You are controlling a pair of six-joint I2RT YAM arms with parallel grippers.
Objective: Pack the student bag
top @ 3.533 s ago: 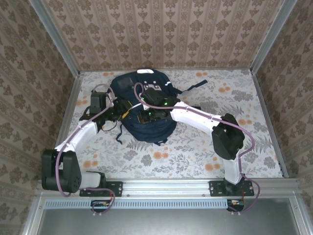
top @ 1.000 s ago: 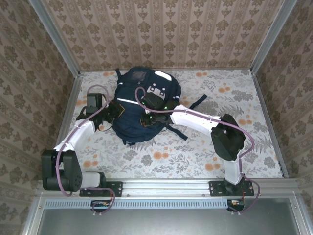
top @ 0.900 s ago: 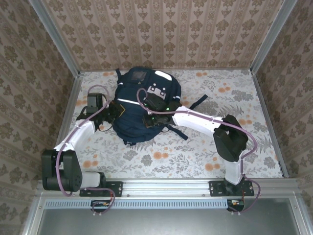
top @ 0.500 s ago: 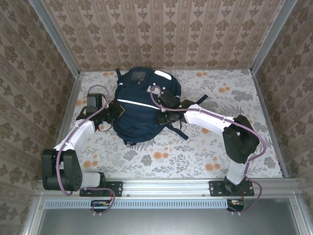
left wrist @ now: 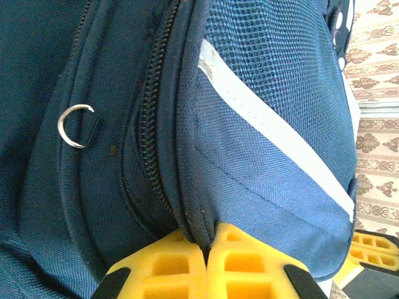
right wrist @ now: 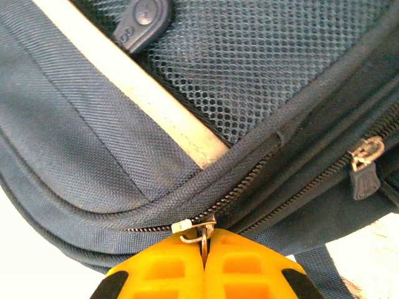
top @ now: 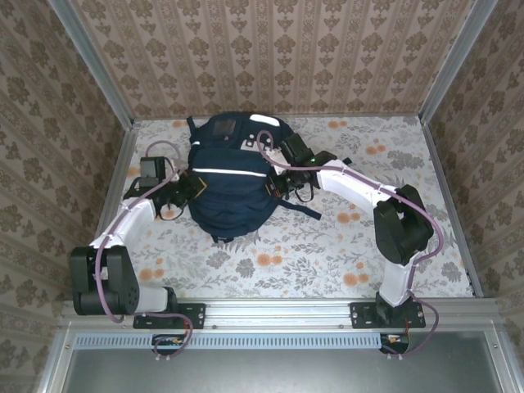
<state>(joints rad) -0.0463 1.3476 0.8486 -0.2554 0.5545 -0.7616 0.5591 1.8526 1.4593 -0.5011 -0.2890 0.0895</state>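
I have the bag's fold held high in my left gripper, near the white stripe, so it should grip the bag's edge lower down [top: 196, 214] to steady the last part of the zipper.
The student bag [top: 233, 184], navy with white stripes, lies at the back middle of the table. My left gripper [top: 188, 188] is at its left side. In the left wrist view its yellow fingers [left wrist: 168, 268] are shut on a fold of the bag's fabric [left wrist: 199, 230] beside a zipper [left wrist: 149, 124]. My right gripper [top: 281, 168] is at the middle of the bag's right edge. In the right wrist view this gripper [right wrist: 204, 249] is shut on the metal zipper pull [right wrist: 202, 235] of a zipper [right wrist: 249, 180] that runs under a mesh pocket [right wrist: 262, 68].
A dark strap [top: 307, 209] trails from the bag toward the right. Wallpapered walls [top: 270, 57] close in the back and both sides. The floral tabletop [top: 327, 254] is open in front of the bag and to its right.
My right gripper has travelled from the bag's front middle back and right along the zipper to the middle of its right edge. The bag has turned and shifted slightly left. The left gripper has kept its hold.
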